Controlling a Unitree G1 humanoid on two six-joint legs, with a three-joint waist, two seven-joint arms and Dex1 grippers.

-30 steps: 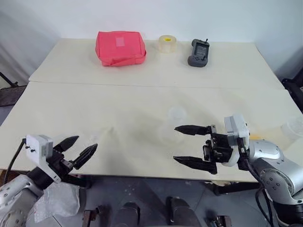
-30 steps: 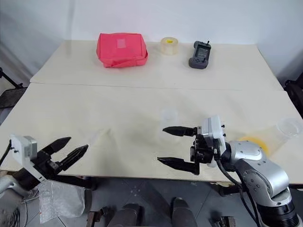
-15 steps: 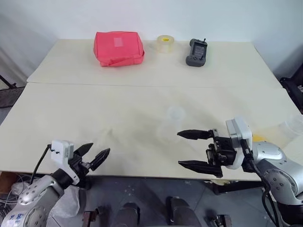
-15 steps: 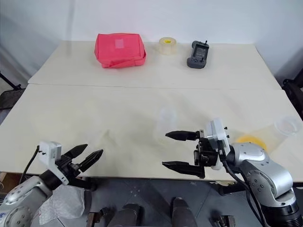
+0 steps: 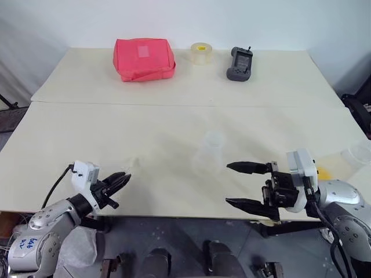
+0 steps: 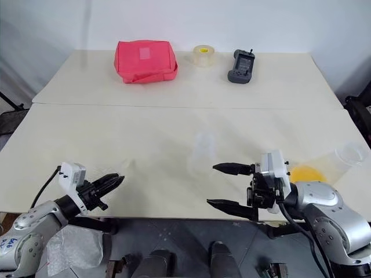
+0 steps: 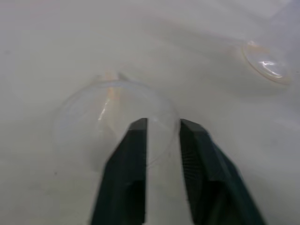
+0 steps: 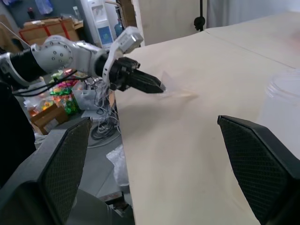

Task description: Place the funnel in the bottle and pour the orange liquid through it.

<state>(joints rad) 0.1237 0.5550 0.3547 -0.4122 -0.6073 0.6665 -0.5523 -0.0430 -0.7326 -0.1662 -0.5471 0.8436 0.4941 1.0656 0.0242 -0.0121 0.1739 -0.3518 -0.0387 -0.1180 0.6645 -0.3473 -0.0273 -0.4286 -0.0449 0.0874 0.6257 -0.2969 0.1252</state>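
Next, my left gripper releases the clear funnel in the opening of the see-through bottle (image 5: 214, 138).
The clear funnel (image 7: 112, 117) lies on its side near the table's front left edge, faint in the head views (image 5: 123, 171). My left gripper (image 5: 120, 180) is closing on the funnel, its two fingers still a little apart around the rim wall. The see-through bottle (image 5: 210, 152) stands upright at mid-table, to the right of the funnel. My right gripper (image 5: 227, 184) hovers open and empty over the front edge, just right of the bottle. The orange liquid (image 6: 305, 174) sits in a clear wide-mouthed vessel (image 6: 349, 154) at the far right.
A red pouch (image 5: 145, 59), a roll of tape (image 5: 201, 53) and a dark grey handheld device (image 5: 240, 63) line the back of the far table. A seam (image 5: 174, 105) runs across between the two tabletops.
My left gripper came right along the table's front edge to the funnel and its fingers are closing on the rim. The right gripper stayed open and drifted slightly right.
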